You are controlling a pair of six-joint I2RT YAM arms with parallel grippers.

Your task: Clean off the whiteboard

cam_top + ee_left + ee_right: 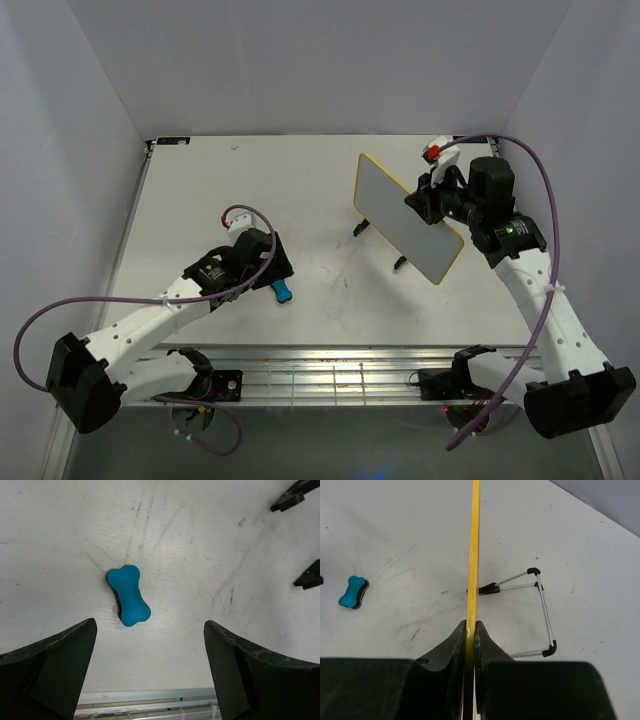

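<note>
I will let go with my right gripper of the whiteboard leaning back on its wire stand (410, 214) (520, 616), with its bottom edge resting in the black feet.
The whiteboard (400, 215) stands on its wire feet right of centre, its yellow frame tilted and its face blank from above. My right gripper (424, 198) is shut on the board's top edge; the right wrist view shows the yellow edge (473, 555) pinched between the black fingers (457, 640). The blue bone-shaped eraser (282, 291) lies flat on the table. My left gripper (268, 268) hovers just above it, open and empty. In the left wrist view the eraser (128, 595) lies ahead of the spread fingers (65, 655).
The board's wire stand (540, 612) rests on the table behind it. A metal rail (330, 372) runs along the table's near edge. White walls close in the left, back and right sides.
</note>
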